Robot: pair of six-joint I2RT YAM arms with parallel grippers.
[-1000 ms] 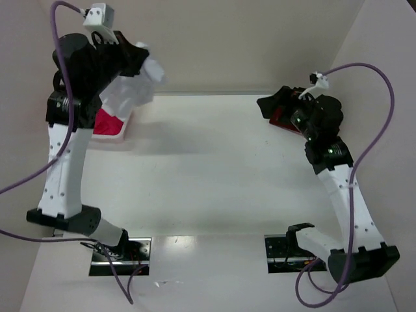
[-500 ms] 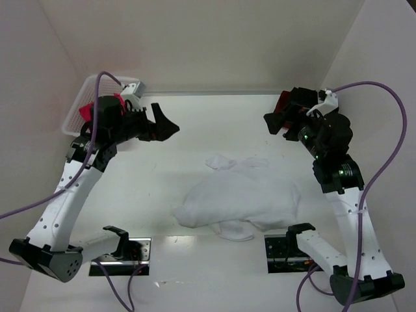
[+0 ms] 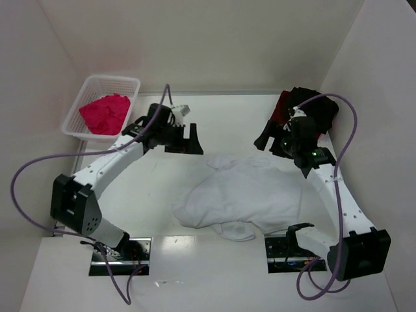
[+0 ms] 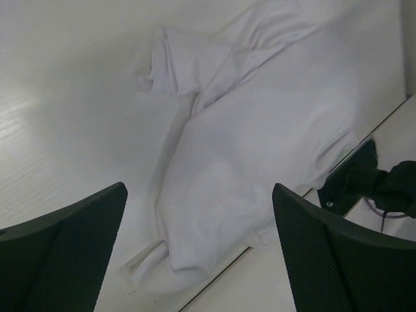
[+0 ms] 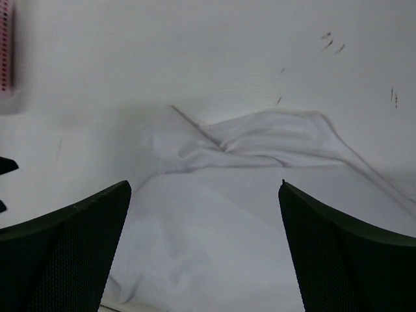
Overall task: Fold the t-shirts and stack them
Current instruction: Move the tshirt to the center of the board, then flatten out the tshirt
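The near corner [image 3: 177, 209] [image 4: 134, 268] of the white t-shirt, on the basket's side of the table, is the next place my left gripper needs to go to and close on.
A white t-shirt [image 3: 244, 195] lies crumpled in the middle of the table, apart from both grippers. My left gripper [image 3: 190, 140] hovers open just off its far left corner, and the left wrist view has the white t-shirt [image 4: 260, 143] beyond the empty left gripper [image 4: 199, 192]. My right gripper [image 3: 268, 139] is open at the shirt's far right side. In the right wrist view the white t-shirt [image 5: 221, 214] spreads under the empty right gripper [image 5: 204, 187]. A pink t-shirt [image 3: 104, 112] fills the basket. A black t-shirt [image 3: 315, 107] and a dark red t-shirt [image 3: 281, 105] lie folded in a stack at the back right.
The white lattice basket [image 3: 110, 78] stands at the back left corner. Walls close the table at the back and on both sides. The arms' base plates [image 3: 120, 250] sit at the near edge, and purple cables loop beside each arm.
The left gripper, raised over the basket with the white t-shirt, has let it go; the shirt now lies on the table. Both arms have lowered toward it.
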